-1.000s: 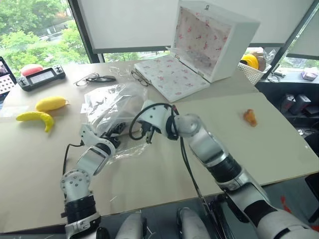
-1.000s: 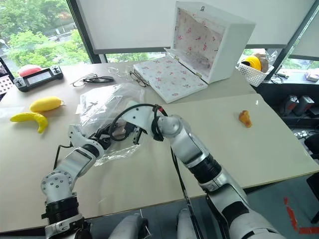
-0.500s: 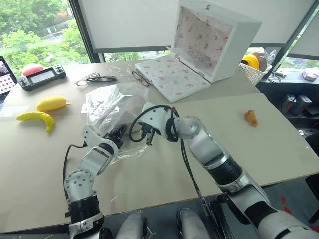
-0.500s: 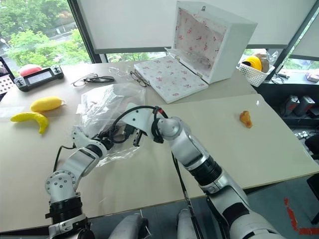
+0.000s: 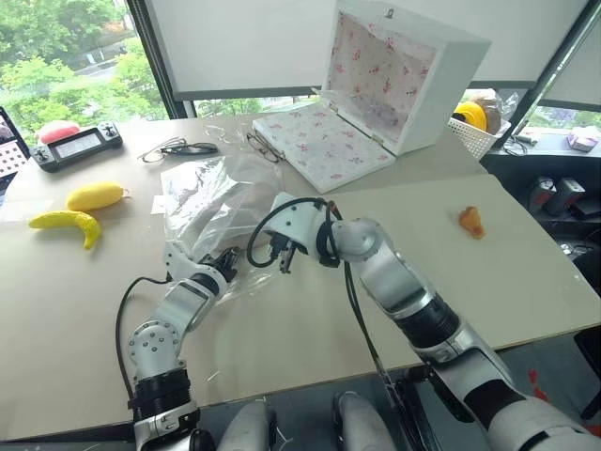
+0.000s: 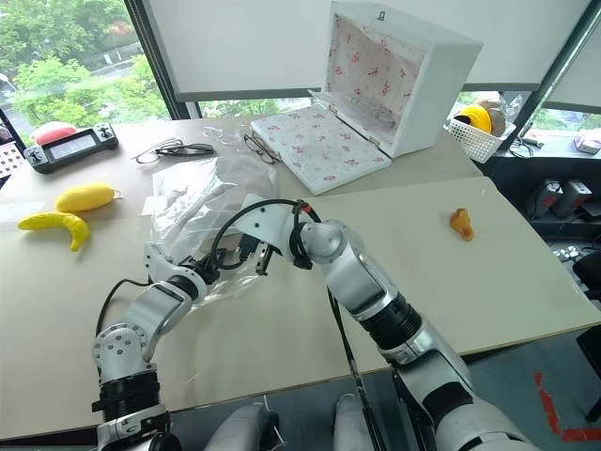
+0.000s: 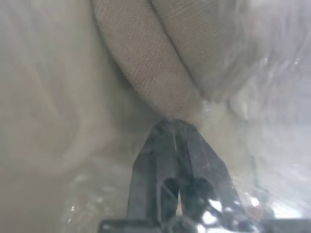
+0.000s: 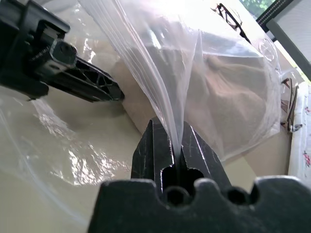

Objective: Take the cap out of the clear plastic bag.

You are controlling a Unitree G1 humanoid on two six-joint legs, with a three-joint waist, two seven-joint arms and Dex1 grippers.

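Observation:
My left gripper's closed fingertips are touching only the tip of the cap, so I should open them, reach in deeper and close around the cap's edge (image 7: 151, 73).
The clear plastic bag (image 5: 208, 194) lies crumpled on the table left of centre, with the beige cap (image 8: 228, 102) inside it. In the left wrist view my left gripper (image 7: 172, 124) is shut, its black fingertips together at the edge of the cap (image 7: 160, 63) amid hazy film. The same gripper (image 5: 223, 261) sits at the bag's near edge. My right gripper (image 8: 177, 132) is shut on a raised fold of the bag's film. It holds that fold (image 5: 282, 256) up just right of the left gripper. Most of the cap is veiled by glossy plastic.
An open white box (image 5: 376, 85) with floral lining stands behind the bag. Clear glasses (image 5: 266, 146) and dark glasses (image 5: 178, 148) lie beside it. A banana (image 5: 61, 224), a yellow fruit (image 5: 94, 195) and a controller (image 5: 80, 146) are at the left. An orange piece (image 5: 471, 221) lies at the right.
My left gripper's fingers have gone from open to shut at the cap's edge. The right gripper keeps its hold on the film and has stayed in place.

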